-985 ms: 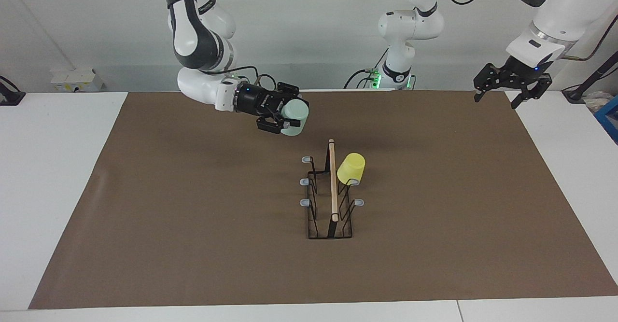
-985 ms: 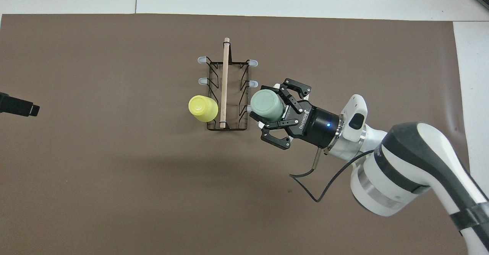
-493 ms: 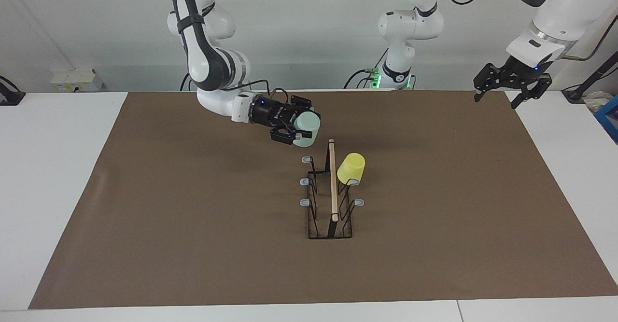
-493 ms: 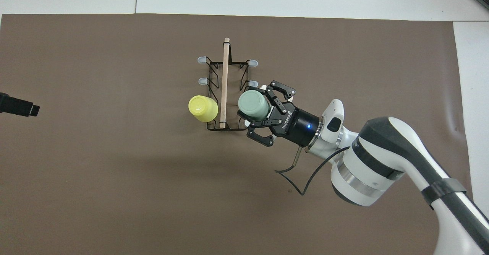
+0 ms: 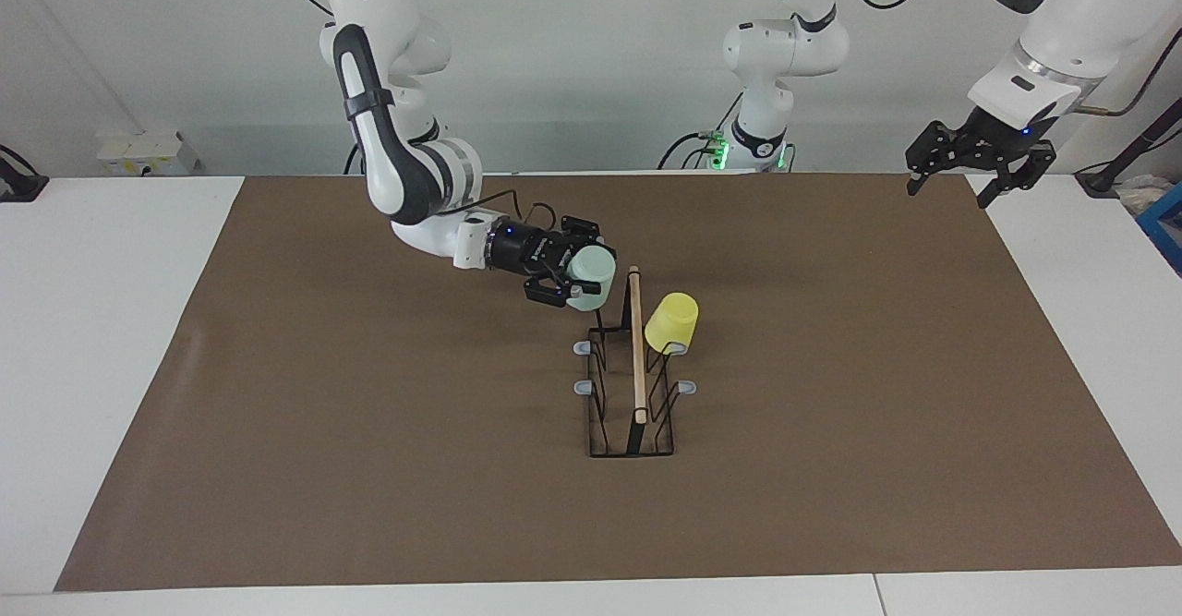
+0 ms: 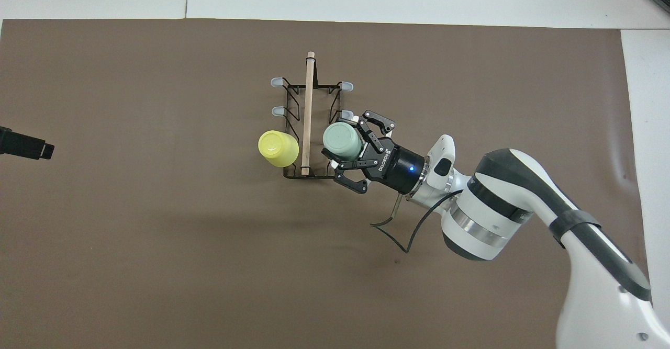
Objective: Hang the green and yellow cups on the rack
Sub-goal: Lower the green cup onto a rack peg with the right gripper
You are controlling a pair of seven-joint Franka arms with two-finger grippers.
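Note:
The robot's right gripper needs to release the mint green cup on the rack's peg [image 6: 336,151] opposite the yellow cup. The mint green cup is now tilted at the nearest prong.
The black wire rack with a wooden top bar [image 5: 636,348] stands mid-table; it also shows in the overhead view [image 6: 308,108]. The yellow cup [image 5: 671,322] hangs upside down on a prong on the side toward the left arm's end, seen from above too [image 6: 278,148]. My right gripper [image 5: 577,279] is shut on the mint green cup [image 5: 592,276], held tilted at the rack's prong nearest the robots on the right arm's side. That prong's pad is hidden by the cup [image 6: 343,139]. My left gripper [image 5: 965,173] waits raised and open at its end of the table.
A brown mat [image 5: 369,413] covers most of the white table. A third robot's base [image 5: 766,90] stands at the robots' edge. Several free grey-padded prongs [image 5: 583,387] stick out of the rack. The right arm's cable [image 6: 403,234] hangs under its wrist.
The right gripper has carried the green cup down and toward the rack, until it covers the nearest prong's pad. The yellow cup, rack and left arm have not moved.

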